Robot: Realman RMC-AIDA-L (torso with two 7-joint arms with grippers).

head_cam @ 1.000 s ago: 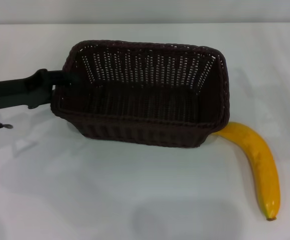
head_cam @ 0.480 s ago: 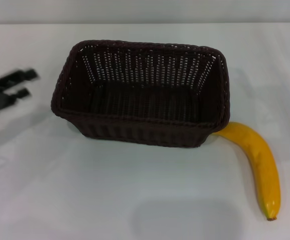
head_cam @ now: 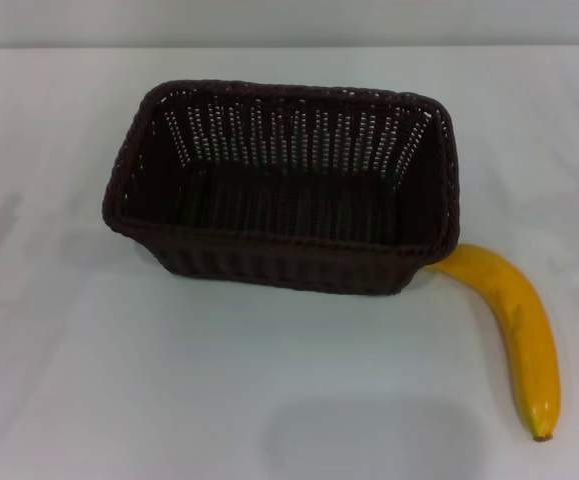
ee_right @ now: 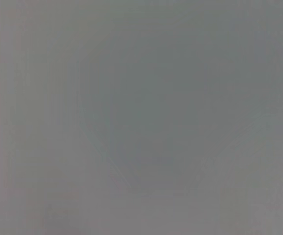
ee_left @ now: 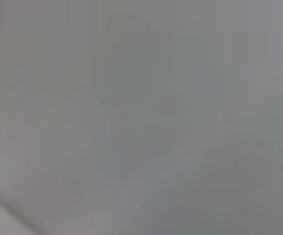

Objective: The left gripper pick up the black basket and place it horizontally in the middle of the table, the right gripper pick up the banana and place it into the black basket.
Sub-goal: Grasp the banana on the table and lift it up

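Note:
The yellow banana lies beside the black basket, and next my right gripper needs to move to the middle of the yellow banana [head_cam: 518, 307] and close there.
The black basket [head_cam: 284, 185] stands upright and empty on the white table [head_cam: 169, 380], its long side running left to right, near the middle of the head view. The yellow banana [head_cam: 517, 325] lies on the table to the right of the basket, its upper end touching the basket's front right corner and its brown tip pointing toward the front edge. Neither the left gripper nor the right gripper shows in the head view. Both wrist views show only a plain grey surface.
A grey wall runs along the table's far edge [head_cam: 289, 45]. Bare white tabletop lies in front of the basket and to its left.
The left gripper let go of the basket's left rim, drew back to the left and left the view. The basket and the banana have not moved.

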